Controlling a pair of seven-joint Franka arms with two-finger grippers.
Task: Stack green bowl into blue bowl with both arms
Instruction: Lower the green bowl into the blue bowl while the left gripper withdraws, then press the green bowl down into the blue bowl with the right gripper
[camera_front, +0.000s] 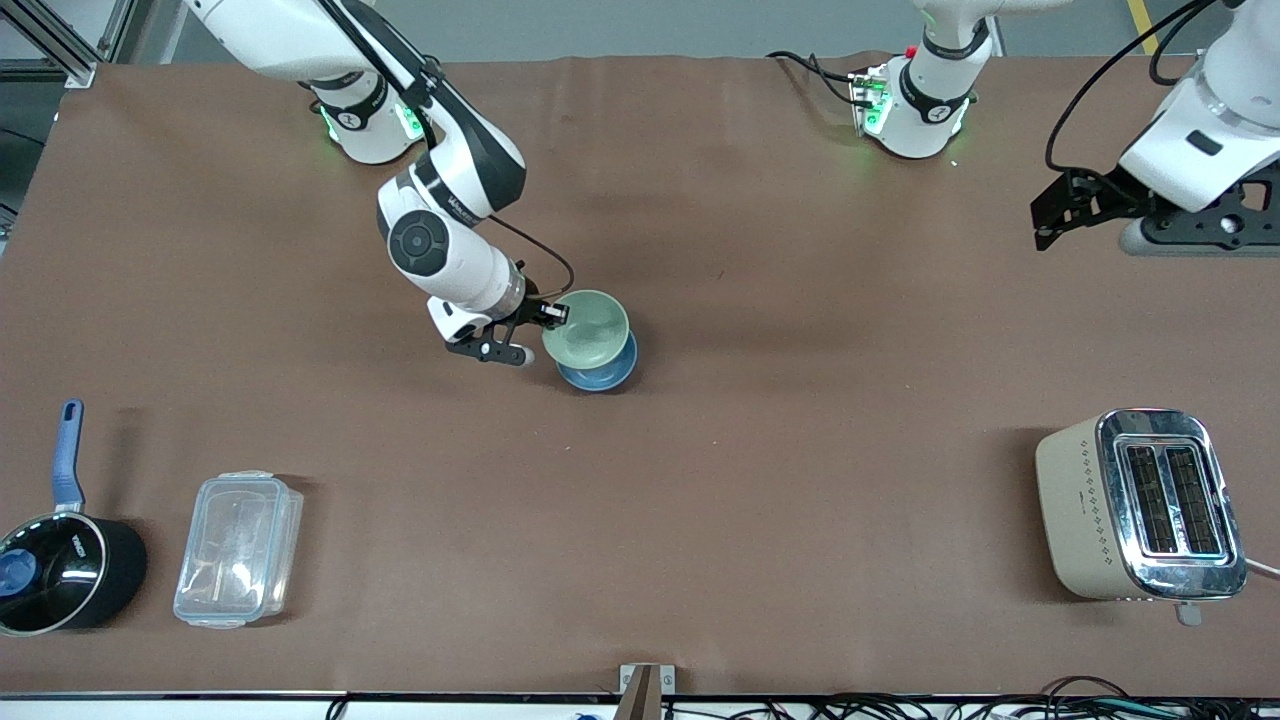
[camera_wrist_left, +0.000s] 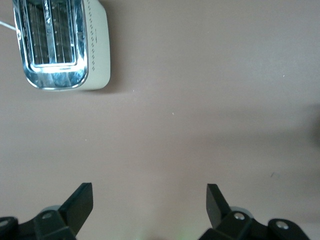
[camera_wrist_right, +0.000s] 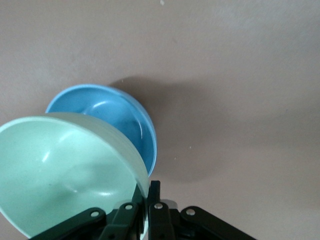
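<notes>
The robot's right gripper should release the green bowl nested upright inside the blue bowl (camera_front: 595, 350) (camera_wrist_right: 101, 132) near the middle of the table.
My right gripper (camera_front: 556, 313) is shut on the rim of the green bowl (camera_front: 587, 328) and holds it tilted just above the blue bowl (camera_front: 603, 372), which sits on the table near the middle. In the right wrist view the green bowl (camera_wrist_right: 60, 170) partly covers the blue bowl (camera_wrist_right: 117, 120), and my right gripper (camera_wrist_right: 146, 199) pinches the green rim. My left gripper (camera_front: 1055, 215) is open and empty, up over the table at the left arm's end. In the left wrist view my left gripper (camera_wrist_left: 150, 205) shows only bare table between its fingers.
A beige toaster (camera_front: 1140, 505) stands toward the left arm's end, near the front camera; it also shows in the left wrist view (camera_wrist_left: 60, 45). A clear plastic box (camera_front: 238, 548) and a black saucepan with a blue handle (camera_front: 62, 560) stand toward the right arm's end.
</notes>
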